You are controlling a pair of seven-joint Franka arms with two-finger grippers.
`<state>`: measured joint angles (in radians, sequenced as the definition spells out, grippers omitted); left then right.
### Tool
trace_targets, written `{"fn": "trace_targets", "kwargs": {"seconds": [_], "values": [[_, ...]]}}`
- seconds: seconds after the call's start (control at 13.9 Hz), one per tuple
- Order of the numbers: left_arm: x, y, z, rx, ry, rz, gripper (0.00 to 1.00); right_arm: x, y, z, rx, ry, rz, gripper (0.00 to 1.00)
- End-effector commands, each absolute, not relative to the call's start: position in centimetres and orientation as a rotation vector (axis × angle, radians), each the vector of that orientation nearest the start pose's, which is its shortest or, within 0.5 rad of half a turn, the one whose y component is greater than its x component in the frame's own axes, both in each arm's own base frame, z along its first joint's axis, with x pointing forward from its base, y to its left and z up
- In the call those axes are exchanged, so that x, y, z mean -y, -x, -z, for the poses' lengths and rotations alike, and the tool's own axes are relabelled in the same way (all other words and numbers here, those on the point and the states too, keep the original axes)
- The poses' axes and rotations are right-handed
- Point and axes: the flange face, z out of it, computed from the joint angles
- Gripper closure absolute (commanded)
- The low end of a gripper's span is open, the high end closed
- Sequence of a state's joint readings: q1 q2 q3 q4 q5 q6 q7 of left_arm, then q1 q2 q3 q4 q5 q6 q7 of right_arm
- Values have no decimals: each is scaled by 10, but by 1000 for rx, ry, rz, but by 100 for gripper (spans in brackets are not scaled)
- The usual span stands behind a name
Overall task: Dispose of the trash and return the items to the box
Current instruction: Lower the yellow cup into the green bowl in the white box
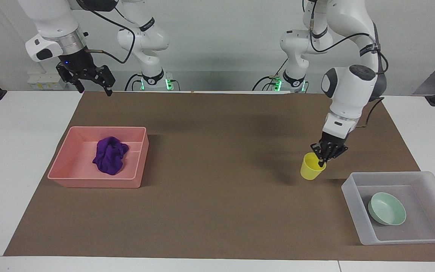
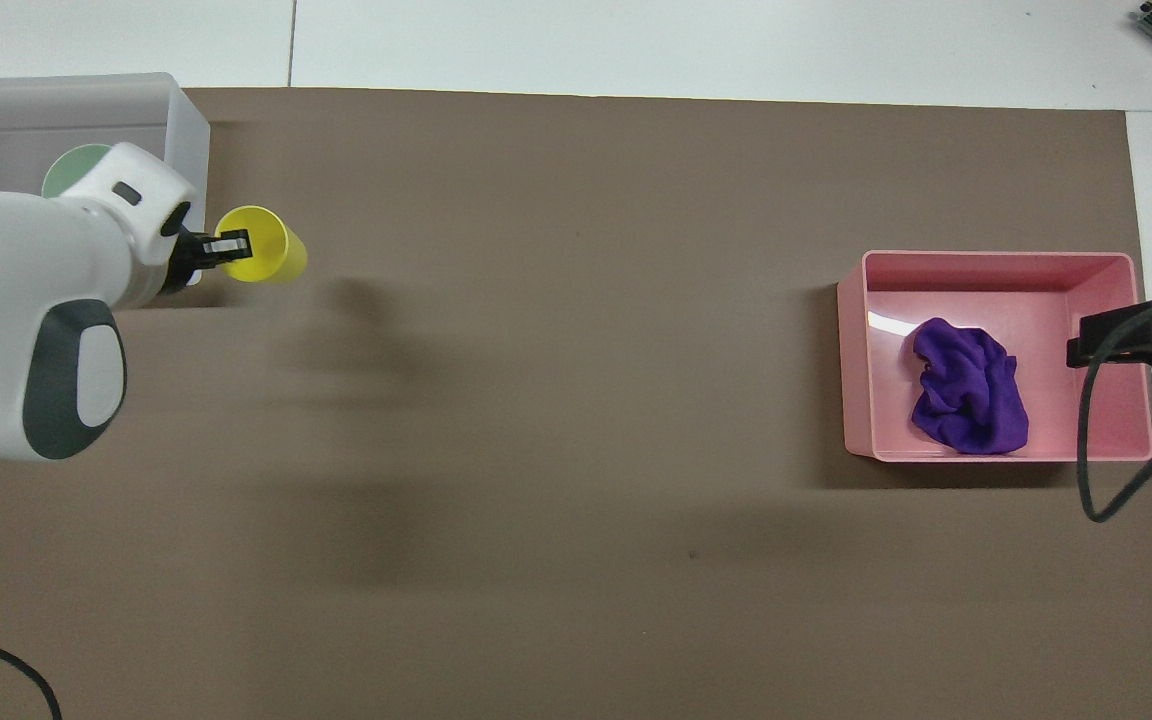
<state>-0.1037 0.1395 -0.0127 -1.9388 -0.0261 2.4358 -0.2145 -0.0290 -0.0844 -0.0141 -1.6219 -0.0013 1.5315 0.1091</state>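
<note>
The robot's left gripper will release the yellow cup inside the mint-green bowl [image 2: 96, 193] in the translucent box.
My left gripper [image 1: 322, 162] [image 2: 231, 244] is shut on the rim of the yellow cup [image 1: 310, 169] [image 2: 261, 247] and holds it tilted in the air over the brown mat, beside the translucent box [image 1: 353, 200] [image 2: 186, 120]. The mint-green bowl [image 1: 386, 208] [image 2: 71, 165] lies in the box, partly hidden by my left arm in the overhead view. The purple cloth [image 1: 110, 155] [image 2: 969, 400] lies in the pink tray [image 1: 93, 181] [image 2: 996, 268]. My right gripper [image 1: 89, 77] waits high up over the pink tray's outer end, open and empty.
A brown mat [image 1: 210, 196] [image 2: 576, 400] covers most of the white table. The pink tray stands at the right arm's end, the box at the left arm's end. My right arm's cable [image 2: 1096, 440] hangs over the tray's end.
</note>
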Motion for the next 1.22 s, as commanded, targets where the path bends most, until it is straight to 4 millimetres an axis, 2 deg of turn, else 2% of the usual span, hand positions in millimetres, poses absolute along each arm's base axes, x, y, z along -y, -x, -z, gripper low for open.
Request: {"fn": "trace_targets", "kwargs": {"seconds": [0.0,0.14,0.29,0.5,0.65,0.93,1.15], "values": [[26,-658,-456,236,3149,565,100,23,-515,-643,-180,3129,2,0],[-11,-687,-466,287,3138,525,100,21,-515,-644,-164,3141,2,0],[-52,-709,-467,308,3125,485,100,20,-514,-644,-162,3141,2,0],[-91,-726,-440,366,3109,472,100,20,-514,-644,-162,3141,2,0],[-124,-739,-427,417,3092,486,100,20,-514,-644,-162,3141,0,0],[-142,-741,-399,458,3089,472,100,20,-513,-644,-162,3141,-2,0],[-145,-729,-373,476,3094,462,100,20,-513,-643,-162,3141,-5,0]]}}
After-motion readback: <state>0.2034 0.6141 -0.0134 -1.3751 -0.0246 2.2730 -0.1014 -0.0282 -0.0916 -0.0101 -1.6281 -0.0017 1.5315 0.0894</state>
